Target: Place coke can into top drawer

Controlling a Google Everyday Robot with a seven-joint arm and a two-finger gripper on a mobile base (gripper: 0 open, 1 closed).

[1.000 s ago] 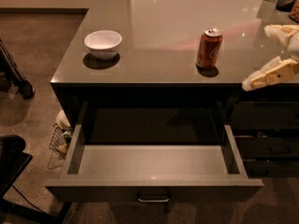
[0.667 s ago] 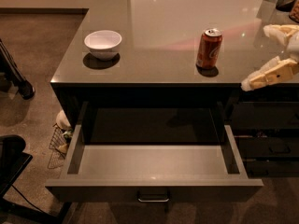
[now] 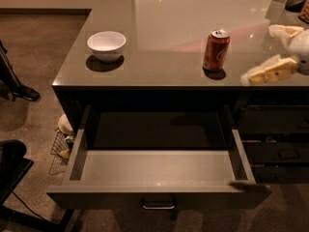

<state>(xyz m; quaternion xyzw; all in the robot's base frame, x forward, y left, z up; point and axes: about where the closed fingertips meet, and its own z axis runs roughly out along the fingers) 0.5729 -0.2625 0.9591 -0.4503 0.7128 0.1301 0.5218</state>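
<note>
The robot's gripper should next close around the middle of the coke can (image 3: 216,49) that stands near the countertop's front edge.
The coke can (image 3: 216,50) stands upright on the grey countertop (image 3: 169,23), right of centre near the front edge. The top drawer (image 3: 157,166) is pulled fully open below the counter; its inside is bare and its silver handle (image 3: 158,206) faces me. My gripper (image 3: 258,53) comes in from the right edge, just above the counter and a little to the right of the can. Its two pale fingers (image 3: 270,70) are spread open, point toward the can and hold nothing.
A white bowl (image 3: 106,45) sits on the counter's left part. Darker closed drawers (image 3: 277,151) lie to the right of the open drawer. A wire basket (image 3: 60,146) is on the floor at the left, with a dark chair base (image 3: 12,168) beside it.
My gripper has shifted slightly left toward the can. The can, bowl and drawer have not moved.
</note>
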